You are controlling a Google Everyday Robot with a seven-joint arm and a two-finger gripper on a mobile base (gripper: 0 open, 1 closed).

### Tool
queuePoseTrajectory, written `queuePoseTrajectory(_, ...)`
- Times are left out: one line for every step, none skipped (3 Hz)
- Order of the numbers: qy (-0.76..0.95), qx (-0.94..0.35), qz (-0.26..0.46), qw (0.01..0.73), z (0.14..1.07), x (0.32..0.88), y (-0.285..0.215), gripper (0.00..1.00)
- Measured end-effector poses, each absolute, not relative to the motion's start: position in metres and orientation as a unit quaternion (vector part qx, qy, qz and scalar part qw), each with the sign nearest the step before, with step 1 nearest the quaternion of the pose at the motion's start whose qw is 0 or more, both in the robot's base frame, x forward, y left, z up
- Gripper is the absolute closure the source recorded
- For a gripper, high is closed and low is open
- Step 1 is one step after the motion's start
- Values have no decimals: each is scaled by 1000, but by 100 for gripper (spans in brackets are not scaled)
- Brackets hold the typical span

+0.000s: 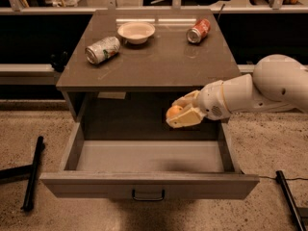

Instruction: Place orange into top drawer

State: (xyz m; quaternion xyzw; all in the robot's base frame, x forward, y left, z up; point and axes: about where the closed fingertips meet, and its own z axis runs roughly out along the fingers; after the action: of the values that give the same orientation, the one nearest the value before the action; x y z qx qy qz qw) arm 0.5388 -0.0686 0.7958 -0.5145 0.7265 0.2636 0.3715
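The drawer has a shaded back part. Next, my gripper sets the orange down on the shaded back part of the drawer's bottom (155,126), about halfway across. The orange now hangs well above the drawer's bottom.
The orange (173,111) is small and round, held between the pale fingers (185,120) of my gripper (179,112). The gripper is shut on it and hangs over the right half of the open top drawer (149,157), well above the drawer's pale grey floor. The white arm comes in from the right edge. The drawer is pulled fully out, with a small dark handle (147,195) on its front.
On the cabinet top (159,57) lie a silver can on its side (102,49), a white bowl (136,32) and a red soda can on its side (198,31). Dark rods lie on the speckled floor at left (32,172) and right (290,199).
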Motion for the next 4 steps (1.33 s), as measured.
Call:
queuePoseTrajectory(726,-515,264,372,796,539,-69,100)
queuePoseTrajectory(735,-502,261,373,780,543,-65,100)
queuePoseTrajectory(748,-477,253,386,753,559,-65,100)
queuePoseTrajectory(752,-461,261,392,723,578,-57,100)
